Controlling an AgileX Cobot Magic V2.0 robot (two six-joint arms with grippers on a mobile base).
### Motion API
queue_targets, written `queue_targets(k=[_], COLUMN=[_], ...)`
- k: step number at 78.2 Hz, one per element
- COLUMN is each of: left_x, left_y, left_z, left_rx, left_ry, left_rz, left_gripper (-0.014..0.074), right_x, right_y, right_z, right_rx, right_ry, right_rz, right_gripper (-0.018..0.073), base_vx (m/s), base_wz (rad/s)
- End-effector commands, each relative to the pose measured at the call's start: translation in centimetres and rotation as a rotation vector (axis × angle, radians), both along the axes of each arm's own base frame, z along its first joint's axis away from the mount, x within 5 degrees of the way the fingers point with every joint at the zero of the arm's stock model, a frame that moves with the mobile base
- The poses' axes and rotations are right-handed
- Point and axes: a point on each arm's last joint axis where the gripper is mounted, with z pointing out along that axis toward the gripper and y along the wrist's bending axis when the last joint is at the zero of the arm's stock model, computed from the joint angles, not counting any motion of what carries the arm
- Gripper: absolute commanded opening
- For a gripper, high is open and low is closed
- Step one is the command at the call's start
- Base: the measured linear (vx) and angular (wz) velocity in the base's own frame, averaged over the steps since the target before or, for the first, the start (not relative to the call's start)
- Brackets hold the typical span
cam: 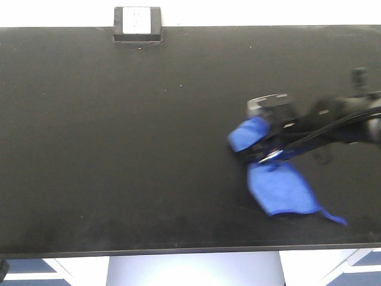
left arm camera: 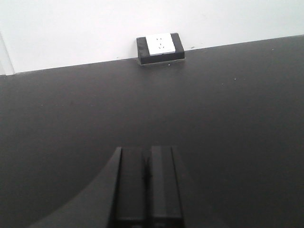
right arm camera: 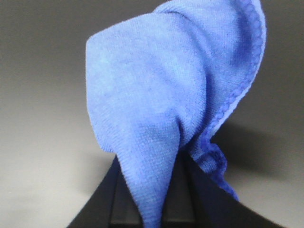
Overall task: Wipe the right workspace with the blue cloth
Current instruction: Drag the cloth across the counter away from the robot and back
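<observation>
Next, my right gripper releases the blue cloth on the black benchtop (cam: 306, 161) just below its own arm, behind the thin tail. The cloth still lies on the black benchtop.
The blue cloth (cam: 280, 189) lies on the right part of the black benchtop, the right workspace (cam: 119, 149), with one lobe raised and its thin tail pointing to the front right. My right gripper (cam: 265, 152) reaches in from the right edge and is shut on a fold of the cloth. In the right wrist view the cloth (right arm camera: 166, 95) rises in a bunch from between the two fingers of the gripper (right arm camera: 152, 164). In the left wrist view my left gripper (left arm camera: 147, 183) hangs over bare benchtop (left arm camera: 237, 118), its fingers pressed together with nothing in them.
A small black box with a white outlet plate (cam: 137, 24) sits at the bench's far rim, also visible from the left wrist as the box (left arm camera: 160, 46) against a white wall. The bench's front edge (cam: 190, 251) runs along the bottom of the front view.
</observation>
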Motion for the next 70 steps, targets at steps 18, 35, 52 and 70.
queue_targets(k=[18, 35, 52, 70], left_x=[0.0, 0.0, 0.0, 0.0], left_y=[-0.1, -0.1, -0.1, -0.1], left_z=[1.6, 1.6, 1.6, 1.6], left_rx=[-0.017, -0.017, -0.017, -0.017], left_ry=[-0.104, -0.104, -0.104, -0.104], left_rz=[-0.019, -0.019, -0.019, -0.019], left_gripper=[-0.0006, -0.0006, -0.0006, -0.0006], right_x=[0.2, 2.4, 2.5, 1.4], right_y=[1.4, -6.9, -11.3, -4.4], right_z=[1.3, 1.3, 1.2, 1.1], right_rx=[0.018, -0.002, -0.016, 0.037], right_ry=[-0.08, -0.093, -0.076, -0.005], right_rz=[0.006, -0.226, -0.315, -0.137], right_gripper=[-0.0003, -0.0003, -0.0003, -0.0003], base_vx=[0.0, 0.0, 0.0, 0.0], base_wz=[0.0, 0.0, 0.0, 0.0])
